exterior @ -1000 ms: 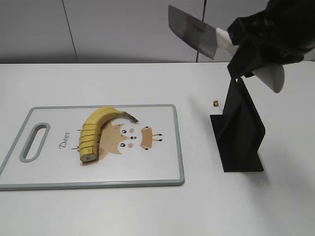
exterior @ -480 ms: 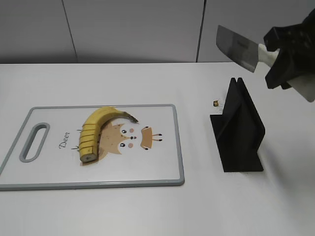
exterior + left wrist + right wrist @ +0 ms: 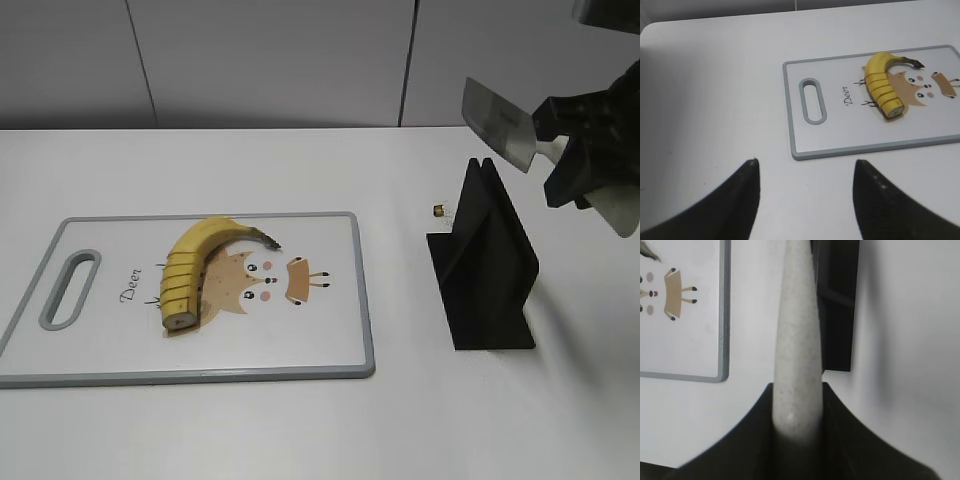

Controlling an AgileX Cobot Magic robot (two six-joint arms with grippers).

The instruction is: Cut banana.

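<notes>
My right gripper is going to put the knife down in the slot (image 3: 513,222) (image 3: 826,270) between the upright panels of the black knife stand.
The banana (image 3: 190,265) is yellow and curved, with slice lines across its thick part. It lies on the grey-rimmed cutting board (image 3: 368,300), over the deer print. It also shows in the left wrist view (image 3: 880,80), on the board (image 3: 790,125). My right gripper (image 3: 578,150) is shut on the white handle of a knife (image 3: 497,122) and holds it in the air above the black knife stand (image 3: 485,260). In the right wrist view the handle (image 3: 796,330) runs up between the jaws (image 3: 797,390). My left gripper (image 3: 805,165) is open and empty over bare table, left of the board.
The black knife stand (image 3: 837,300) stands on the white table to the right of the board. A small brown object (image 3: 438,210) lies on the table just left of the stand. A grey wall runs behind the table.
My right gripper has carried the knife to the right and lower, from high above the table to just above the stand. The banana and the board have not moved.
</notes>
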